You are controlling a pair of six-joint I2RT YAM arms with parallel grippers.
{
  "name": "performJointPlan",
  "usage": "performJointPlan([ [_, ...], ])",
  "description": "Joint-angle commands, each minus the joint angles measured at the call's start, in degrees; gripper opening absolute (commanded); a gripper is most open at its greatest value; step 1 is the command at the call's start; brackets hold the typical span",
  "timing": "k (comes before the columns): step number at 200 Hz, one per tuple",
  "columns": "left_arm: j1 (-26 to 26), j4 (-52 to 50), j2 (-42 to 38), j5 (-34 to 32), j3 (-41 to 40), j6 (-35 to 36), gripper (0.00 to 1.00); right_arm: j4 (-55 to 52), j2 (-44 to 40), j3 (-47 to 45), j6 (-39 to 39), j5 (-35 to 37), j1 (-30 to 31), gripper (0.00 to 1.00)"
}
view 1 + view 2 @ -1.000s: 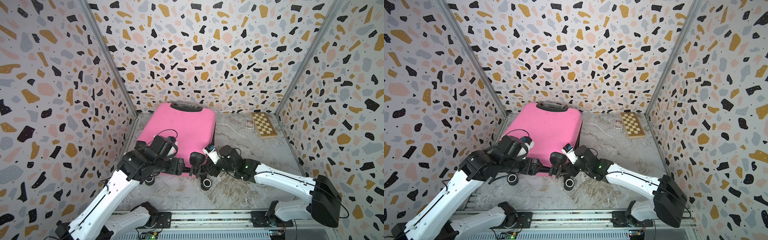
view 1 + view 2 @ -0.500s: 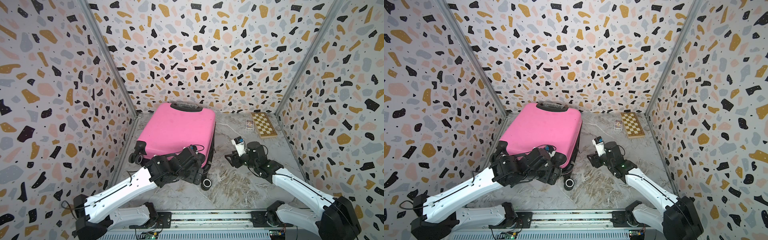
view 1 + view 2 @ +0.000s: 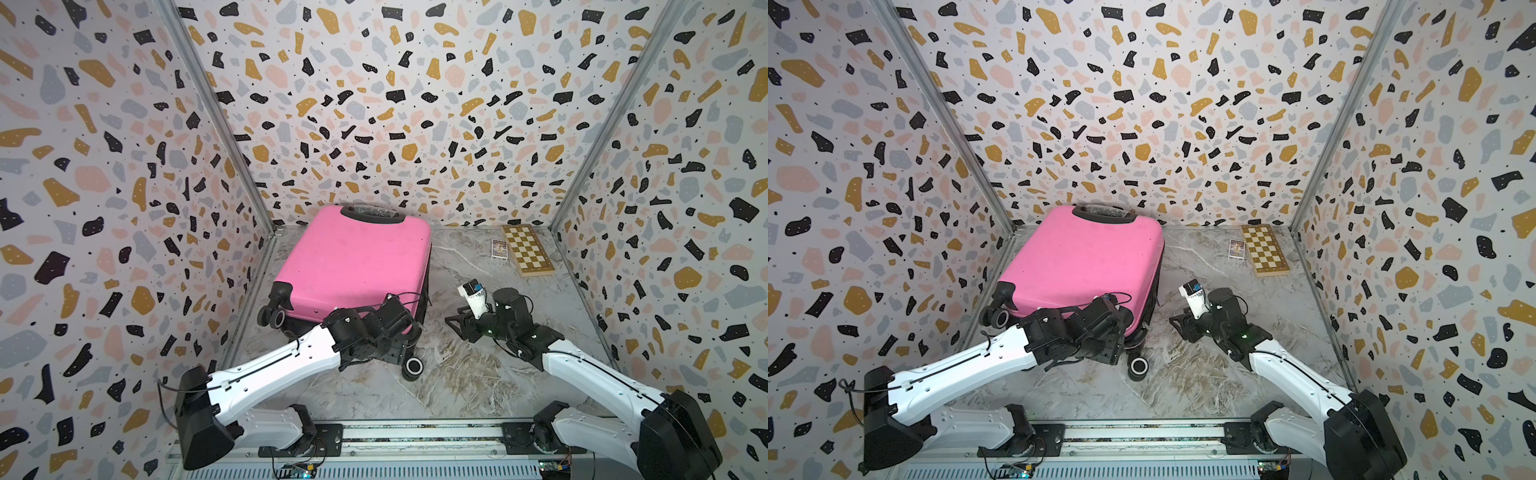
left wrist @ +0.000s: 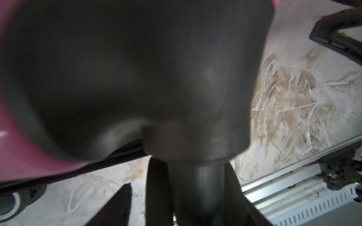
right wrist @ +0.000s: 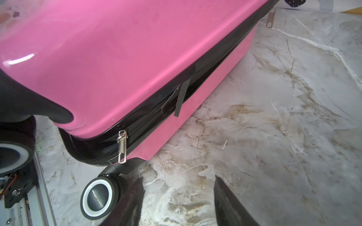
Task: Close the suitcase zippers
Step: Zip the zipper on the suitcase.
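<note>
The robot's right gripper needs to close on the silver pull (image 3: 417,334) (image 5: 122,150) of the black zipper at the suitcase's near corner, just above the wheel.
The pink suitcase (image 3: 357,262) lies flat at the back left in both top views, handle toward the back wall. My left gripper (image 3: 397,347) is at its near right corner, above the castor (image 3: 413,366). In the left wrist view the black corner guard (image 4: 137,68) fills the frame. The castor stem sits between my left gripper's (image 4: 176,184) jaws, and one finger stands apart from it. The black zippers (image 5: 156,111) run along the seam with a silver pull (image 5: 122,146) near the corner. My right gripper (image 5: 178,180) stands open and empty over the floor, right of the suitcase (image 3: 1084,257).
A wooden chessboard (image 3: 528,255) and a small card box (image 3: 498,249) lie at the back right. Patterned walls close in three sides. A metal rail (image 3: 415,432) runs along the front. A short strip of black tape (image 5: 181,97) hangs over the seam.
My left arm swung from the suitcase's near left side to its near right corner. My right gripper let go of that corner and pulled back to the right.
</note>
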Motion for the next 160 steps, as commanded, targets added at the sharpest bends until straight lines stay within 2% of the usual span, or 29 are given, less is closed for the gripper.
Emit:
performJointPlan([
  [1,-0.3,1.6,-1.9,4.9,-1.5,0.6,0.56,1.8,0.7,0.0,-1.2,-2.3,0.0,0.57],
  [26,-0.3,1.4,-2.6,4.6,-1.2,2.0,0.3,4.8,1.7,-1.1,-2.4,-5.6,0.6,0.55],
  [44,-0.3,-1.3,-3.5,1.4,1.6,2.3,0.2,6.3,1.9,-1.5,-3.8,-6.6,2.1,0.54],
  [81,-0.3,-4.6,-6.2,-3.5,5.0,2.9,0.2,7.5,2.0,-1.2,-7.2,-8.8,6.6,0.52],
  [115,-0.3,-3.7,-7.4,-2.6,4.6,3.2,0.19,8.9,3.0,-1.3,-7.3,-9.7,7.5,0.5],
  [160,-0.2,-3.3,-7.9,-1.8,4.7,3.0,0.18,9.4,7.9,0.7,-7.0,-16.6,7.7,0.46],
])
